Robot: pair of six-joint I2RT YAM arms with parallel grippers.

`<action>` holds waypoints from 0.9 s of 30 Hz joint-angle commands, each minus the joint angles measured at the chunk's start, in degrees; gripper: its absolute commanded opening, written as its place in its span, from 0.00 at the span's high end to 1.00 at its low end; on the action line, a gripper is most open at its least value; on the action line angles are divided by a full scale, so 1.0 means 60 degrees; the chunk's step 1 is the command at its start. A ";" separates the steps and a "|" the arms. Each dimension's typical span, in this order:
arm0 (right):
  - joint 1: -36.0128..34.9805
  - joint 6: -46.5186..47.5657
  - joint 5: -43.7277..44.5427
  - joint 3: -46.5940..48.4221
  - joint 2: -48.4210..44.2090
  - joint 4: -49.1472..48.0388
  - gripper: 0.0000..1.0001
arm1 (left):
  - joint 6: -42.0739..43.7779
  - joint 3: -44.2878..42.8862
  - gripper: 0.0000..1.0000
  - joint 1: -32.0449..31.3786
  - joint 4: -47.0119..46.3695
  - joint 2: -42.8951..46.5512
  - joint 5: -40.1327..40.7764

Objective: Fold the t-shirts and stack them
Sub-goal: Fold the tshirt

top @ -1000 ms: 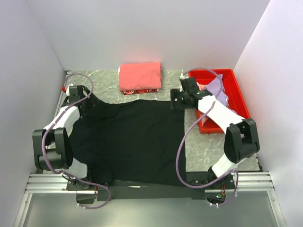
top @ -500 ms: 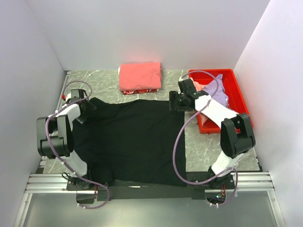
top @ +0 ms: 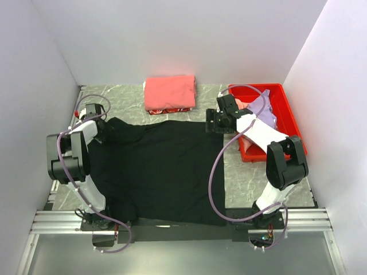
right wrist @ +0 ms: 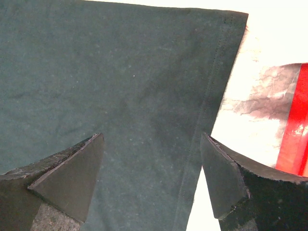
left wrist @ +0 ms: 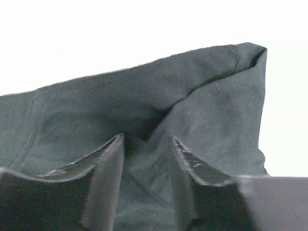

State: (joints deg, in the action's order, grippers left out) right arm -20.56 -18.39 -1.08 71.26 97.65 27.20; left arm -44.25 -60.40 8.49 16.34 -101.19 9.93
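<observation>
The robot's right gripper should close on the far corner point(top: 222, 122) point(right wrist: 242, 18) next to the red bin, at the hemmed end of the black t-shirt.
A large black t-shirt point(top: 160, 172) lies spread flat on the marble table. My left gripper point(top: 105, 130) is at its far left corner. In the left wrist view point(left wrist: 147, 144) the fingers are close together with a raised fold of the black cloth point(left wrist: 96, 110) lying between them. My right gripper point(top: 211, 122) is at the shirt's far right corner. In the right wrist view point(right wrist: 151, 144) it is wide open over the hemmed edge of the black cloth point(right wrist: 120, 72). A folded coral-red t-shirt point(top: 169, 91) lies at the back. Lavender point(top: 265, 109) and pink point(top: 246, 106) shirts lie in the bin.
The red plastic bin point(top: 289, 114) stands at the right, just behind my right arm; its edge shows in the right wrist view point(right wrist: 296, 130). White walls close in the table on three sides. Cables loop from both arms over the shirt's edges.
My left arm has folded in, its elbow drawn towards the far left corner, and the shirt's far left corner has bunched up a little. My right gripper has barely moved.
</observation>
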 commanded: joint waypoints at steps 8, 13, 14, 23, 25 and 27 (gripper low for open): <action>0.0247 -0.0040 0.0369 0.0749 0.0497 -0.0110 0.13 | -0.0052 -0.0832 0.97 0.0035 -0.0189 -0.0334 -0.0132; 0.0335 0.0004 0.0751 0.1567 0.1142 0.0168 0.13 | -0.0037 -0.0685 0.99 0.0035 -0.0247 0.0179 -0.0016; 0.0379 0.0004 0.0897 0.1715 0.1259 0.0270 0.13 | -0.0052 -0.0642 0.99 0.0035 -0.0247 0.0368 0.0028; 0.0687 -0.0216 0.1323 0.2741 0.2080 0.0710 0.16 | -0.0169 -0.0627 0.99 0.0035 0.0206 0.1321 -0.0147; 0.0731 -0.0288 0.1367 0.2974 0.2343 0.0827 0.17 | -0.0213 -0.0597 0.99 0.0035 0.0309 0.1454 -0.0132; 0.0716 -0.0304 0.1352 0.3078 0.2533 0.0886 0.17 | -0.0184 -0.0582 0.99 0.0020 0.0441 0.1484 -0.0031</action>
State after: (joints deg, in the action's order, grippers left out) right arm -16.58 -19.09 5.41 86.72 111.33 31.03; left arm -44.75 -63.35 8.49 17.72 -94.50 9.34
